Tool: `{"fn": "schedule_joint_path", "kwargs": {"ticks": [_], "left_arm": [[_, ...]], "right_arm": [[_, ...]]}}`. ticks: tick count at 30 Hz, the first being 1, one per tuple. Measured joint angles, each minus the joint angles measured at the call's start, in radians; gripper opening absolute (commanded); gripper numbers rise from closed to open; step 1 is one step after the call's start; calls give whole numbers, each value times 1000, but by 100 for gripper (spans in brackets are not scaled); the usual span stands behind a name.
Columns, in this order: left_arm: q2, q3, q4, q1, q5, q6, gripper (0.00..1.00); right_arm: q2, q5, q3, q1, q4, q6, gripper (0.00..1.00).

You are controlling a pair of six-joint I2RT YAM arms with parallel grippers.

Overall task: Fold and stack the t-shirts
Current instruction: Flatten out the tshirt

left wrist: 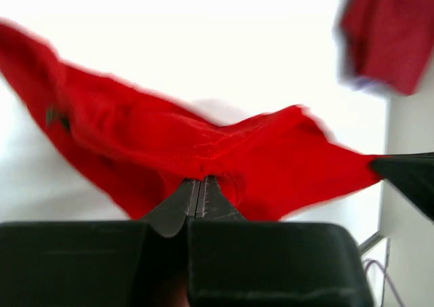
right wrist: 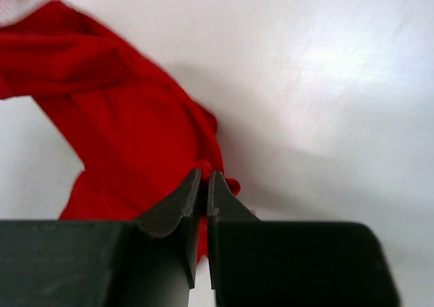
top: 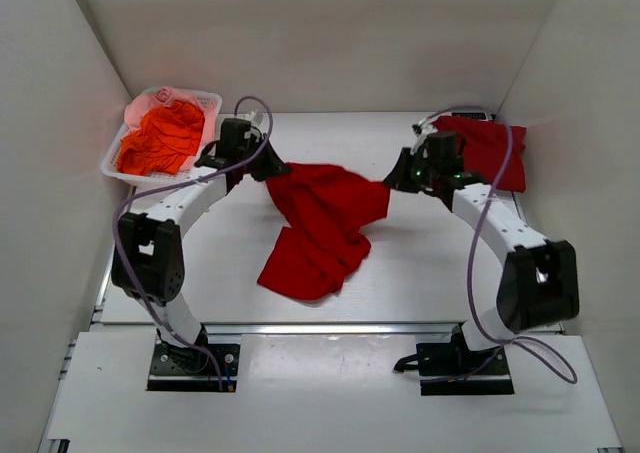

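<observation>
The deep-red t-shirt hangs crooked from the robot's grippers with its lower part bunched up, so the robot should lay the t-shirt down and take its near edge (top: 268, 275) with the left gripper.
One deep-red t-shirt (top: 320, 223) hangs crumpled between my two grippers over the middle of the table, its lower part resting on the surface. My left gripper (top: 272, 170) is shut on the shirt's left upper edge. In the left wrist view the jaws (left wrist: 201, 179) pinch a fold of the red cloth (left wrist: 169, 144). My right gripper (top: 392, 181) is shut on the shirt's right upper corner; in the right wrist view its jaws (right wrist: 205, 175) clamp the cloth's edge (right wrist: 122, 117). A second, darker red t-shirt (top: 490, 151) lies flat at the back right, also in the left wrist view (left wrist: 390, 32).
A white lattice basket (top: 205, 98) stands at the back left with orange-red clothes (top: 160, 138) in it. White walls close in the table on the left, back and right. The arm bases sit at the near edge.
</observation>
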Motion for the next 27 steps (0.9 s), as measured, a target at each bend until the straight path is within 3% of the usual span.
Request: {"fn": "schedule_joint_path", "kwargs": {"ticks": [11,16,19,27], "left_arm": [[-269,267,-24,9,81,-3,0],[-458,282,56,-26,177,-61,0],[-567,262,99,-33,229,-102,0],[-730,158,186,-30,303,-190,0]], "right_arm": [[-442,206,409,-87,-137,-190,0],[-602,144,488,-264,-154,-203,0],[-634,116,560,-315,-201,-211,0],[-541,156,900,-174,-238,-294,0]]}}
